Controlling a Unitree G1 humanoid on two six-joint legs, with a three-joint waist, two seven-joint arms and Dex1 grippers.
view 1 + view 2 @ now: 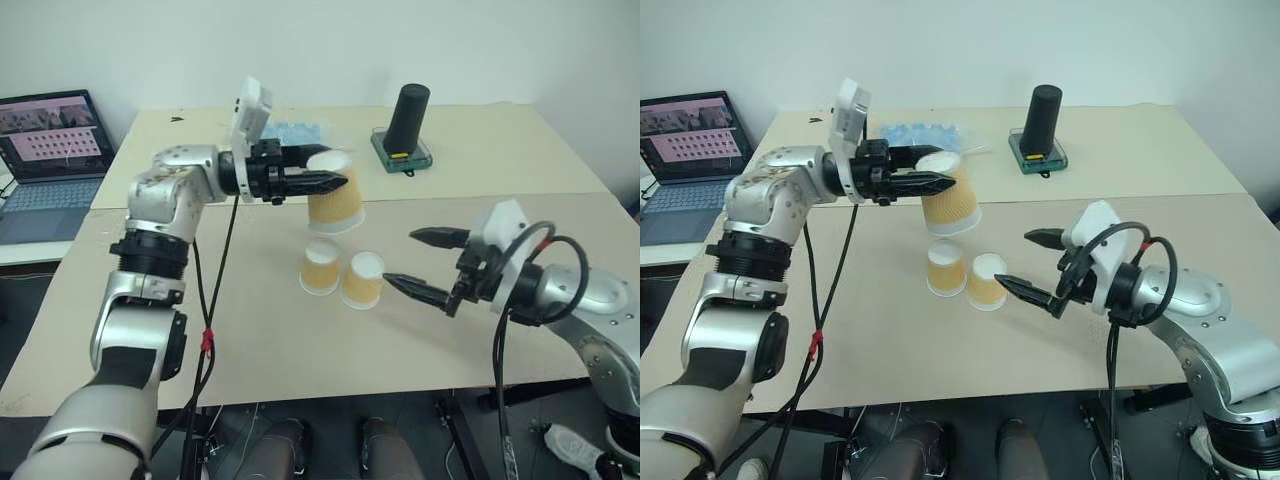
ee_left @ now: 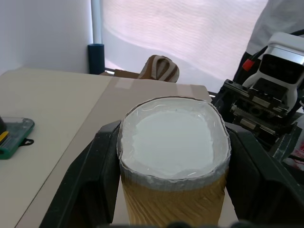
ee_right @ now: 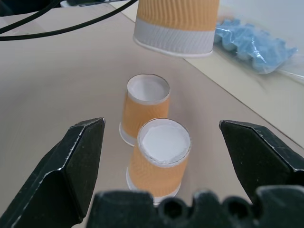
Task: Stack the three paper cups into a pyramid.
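I should let go of the paper cup held in my left gripper across the white tops of both standing cups [image 1: 343, 262].
Two paper cups stand upside down side by side on the tan table, one [image 1: 320, 267] just left of the other [image 1: 362, 279]. A third paper cup [image 1: 336, 203], also upside down, hangs in the air slightly above and behind them. My left gripper [image 1: 336, 170] is shut on its upper part, one finger [image 2: 90, 175] on each side of the white base. To the right of the pair, my right gripper [image 1: 400, 258] stands open higher than their tops, pointing at them with nothing between its fingers. In the right wrist view the two standing cups [image 3: 161, 159] are close ahead.
A black cylinder [image 1: 407, 120] on a green base stands at the back of the table. A blue egg tray in plastic [image 1: 295, 132] lies behind the held cup. A laptop [image 1: 50, 160] sits on a separate surface at far left.
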